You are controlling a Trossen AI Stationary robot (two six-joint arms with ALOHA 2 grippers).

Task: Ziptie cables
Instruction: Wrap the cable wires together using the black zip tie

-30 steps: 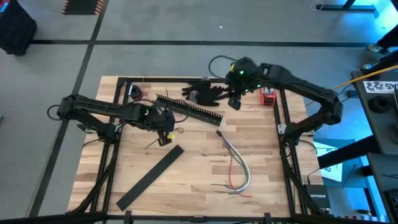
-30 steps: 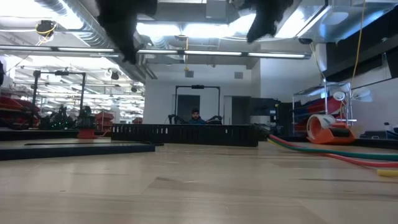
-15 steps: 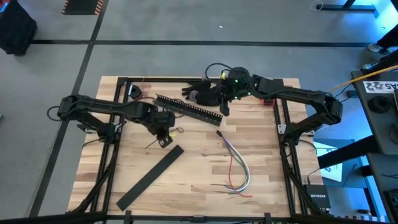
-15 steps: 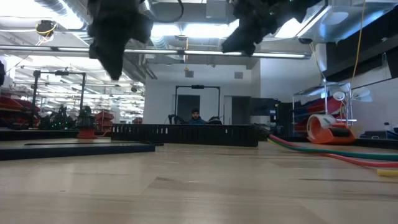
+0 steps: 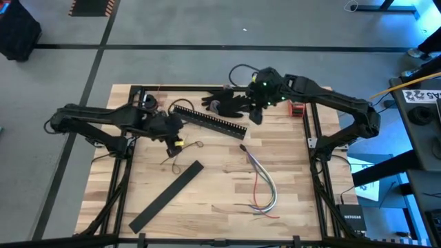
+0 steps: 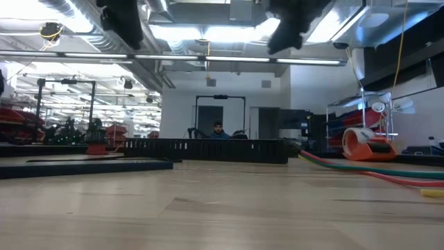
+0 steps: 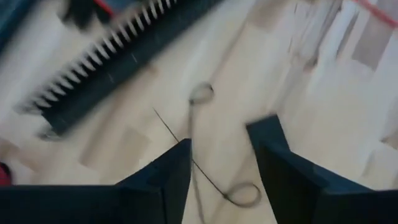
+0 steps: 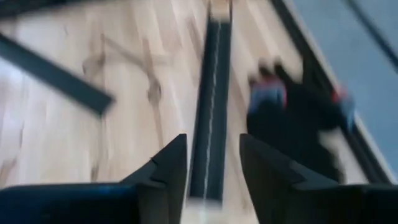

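Next, I close my left gripper on the ziptie just beside its small loop (image 5: 175, 164) (image 7: 217, 190), the one closest to the end of the flat black strip.
The cables (image 5: 265, 186), thin grey, white and red curved wires, lie loose on the table right of centre. The ziptie (image 7: 166, 126), a hair-thin straight dark strip, lies flat on the wood below my left gripper (image 7: 221, 155). A thin grey wire with looped ends (image 7: 191, 124) lies across it. My left gripper (image 5: 172, 138) hangs open above them with nothing between its fingers. My right gripper (image 8: 212, 162) is also open. It hangs high by the right, nearer end of the comb-slotted bar (image 8: 210, 124) at the far middle (image 5: 255, 114) and touches nothing.
The comb-slotted black bar (image 5: 210, 120) lies slantwise at the far middle, with black gloves (image 5: 231, 103) behind it. A flat black strip (image 5: 165, 196) lies near the left front. A red and orange object (image 5: 296, 108) stands at the far right by the frame rail.
My left gripper has risen and drawn back toward the table's left and far side. The thin wire and strip lie on the wood below it. My right gripper dipped toward the comb-slotted bar and stayed a little lower.
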